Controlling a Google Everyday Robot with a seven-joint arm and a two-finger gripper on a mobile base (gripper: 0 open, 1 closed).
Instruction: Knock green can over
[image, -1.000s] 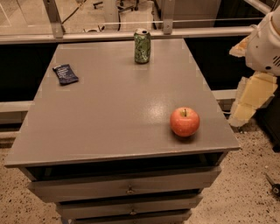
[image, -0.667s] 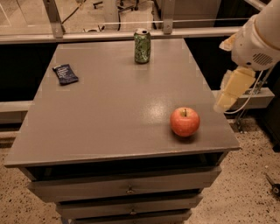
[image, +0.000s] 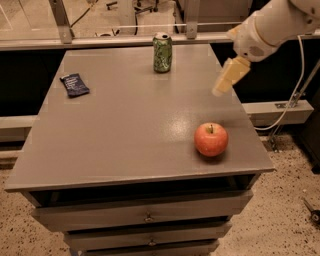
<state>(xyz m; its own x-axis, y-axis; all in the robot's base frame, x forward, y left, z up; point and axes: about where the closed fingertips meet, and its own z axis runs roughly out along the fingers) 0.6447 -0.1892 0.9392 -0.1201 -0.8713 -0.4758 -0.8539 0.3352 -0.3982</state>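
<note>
Next, I go to the middle of the green can (image: 162, 54), below its silver top, and close my gripper there.
The green can (image: 162, 53) stands upright near the far edge of the grey table (image: 125, 130), a little right of the middle. It is mottled green with a silver top. My gripper (image: 220, 88) hangs on the white arm (image: 272, 27) above the table's right side. It is to the right of the can and nearer the camera, well apart from it, and holds nothing that I can see.
A red apple (image: 211, 139) sits near the front right corner. A small dark blue packet (image: 75, 84) lies at the left. Drawers (image: 145, 215) are under the tabletop. A glass rail (image: 125, 40) runs behind it. A cable (image: 292, 95) hangs at the right.
The arm has swung left and away from the camera, from beside the table's right edge to above its right side, closer to the can. The can, apple and packet have not moved.
</note>
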